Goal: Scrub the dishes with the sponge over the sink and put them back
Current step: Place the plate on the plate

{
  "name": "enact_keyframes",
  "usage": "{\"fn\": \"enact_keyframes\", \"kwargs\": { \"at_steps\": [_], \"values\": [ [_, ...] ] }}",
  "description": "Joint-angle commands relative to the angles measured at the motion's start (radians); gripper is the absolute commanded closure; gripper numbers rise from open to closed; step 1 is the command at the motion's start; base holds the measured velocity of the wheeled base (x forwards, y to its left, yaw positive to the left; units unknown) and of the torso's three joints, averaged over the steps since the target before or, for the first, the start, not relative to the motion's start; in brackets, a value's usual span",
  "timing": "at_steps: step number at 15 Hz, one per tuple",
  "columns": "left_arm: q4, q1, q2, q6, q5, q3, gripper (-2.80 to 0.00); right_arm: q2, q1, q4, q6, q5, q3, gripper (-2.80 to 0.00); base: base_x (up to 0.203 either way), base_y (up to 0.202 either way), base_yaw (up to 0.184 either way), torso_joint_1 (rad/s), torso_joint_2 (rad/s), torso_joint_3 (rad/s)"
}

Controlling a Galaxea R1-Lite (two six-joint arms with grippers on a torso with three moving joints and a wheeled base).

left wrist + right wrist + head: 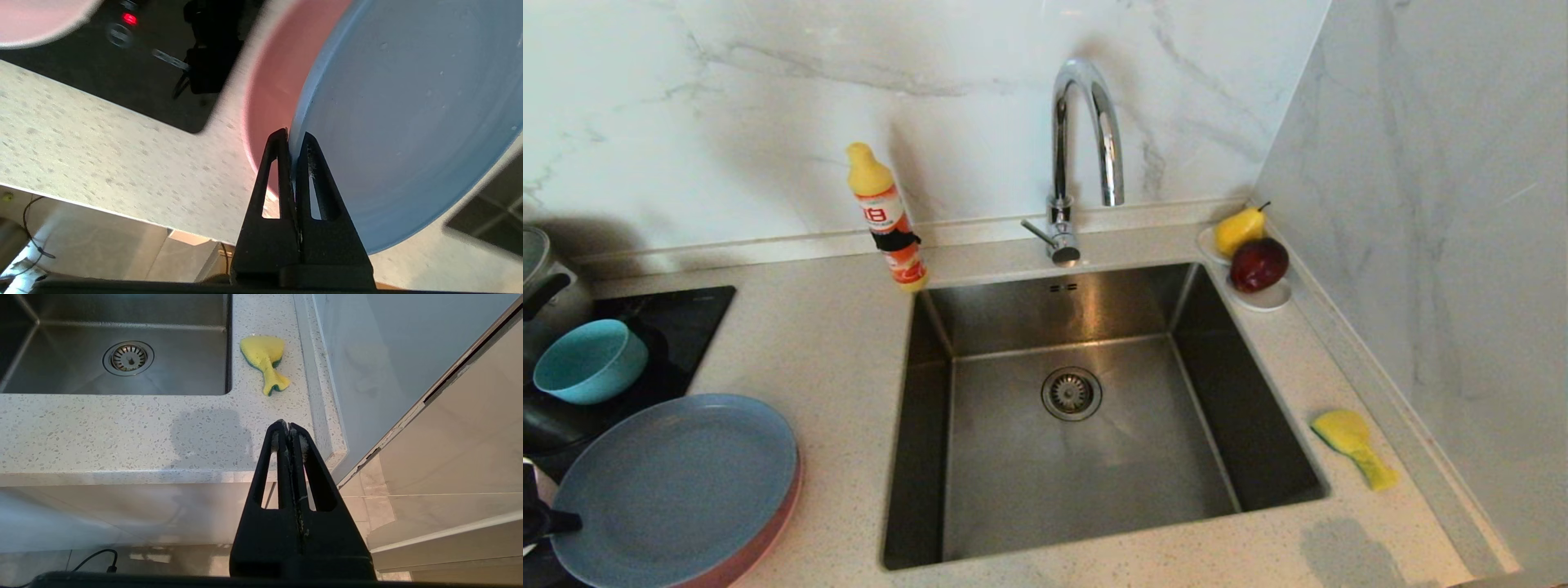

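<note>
Next, my left gripper lets go of the grey-blue plate (709, 501) (409, 115) on top of the pink plate, in the space between the black hob and the steel sink.
A grey-blue plate (678, 490) lies over a salmon-pink plate (768, 535) on the counter at the near left. My left gripper (292, 136) is shut on the grey-blue plate (408, 122) at its rim, with the pink plate (273, 81) behind it. In the head view only that gripper's (560, 518) dark tip shows. A teal bowl (588, 359) sits behind the plates. The yellow sponge (1352, 445) lies bent on the counter right of the steel sink (1013, 457). My right gripper (289, 426) hangs shut and empty above the counter near its front edge, short of the sponge (265, 359).
A chrome tap (1082, 155) rises behind the sink. A yellow-orange soap bottle (888, 216) stands at its back left corner. A white dish (1262, 298) with a pear and a red fruit sits at the back right. A black hob (678, 318) and steel pot (539, 278) are at the left.
</note>
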Motion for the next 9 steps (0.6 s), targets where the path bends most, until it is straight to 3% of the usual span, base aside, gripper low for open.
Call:
{"fn": "enact_keyframes", "kwargs": {
  "at_steps": [1,5,9],
  "values": [
    [-0.012,0.034,0.064,0.026,-0.002,0.004,0.00,0.002,0.000,-0.001,-0.001,0.000,0.000,0.00,0.000,0.000,0.000,0.000,0.00,0.000],
    [-0.016,0.044,0.072,0.053,-0.016,0.046,0.00,0.002,0.000,-0.001,-0.001,0.002,0.000,0.00,0.000,0.000,0.000,0.000,0.00,0.000],
    [-0.016,0.044,0.074,0.053,-0.117,0.065,0.00,0.002,0.000,-0.001,-0.001,0.001,0.000,0.00,0.000,0.000,0.000,0.000,0.00,0.000]
  ]
}}
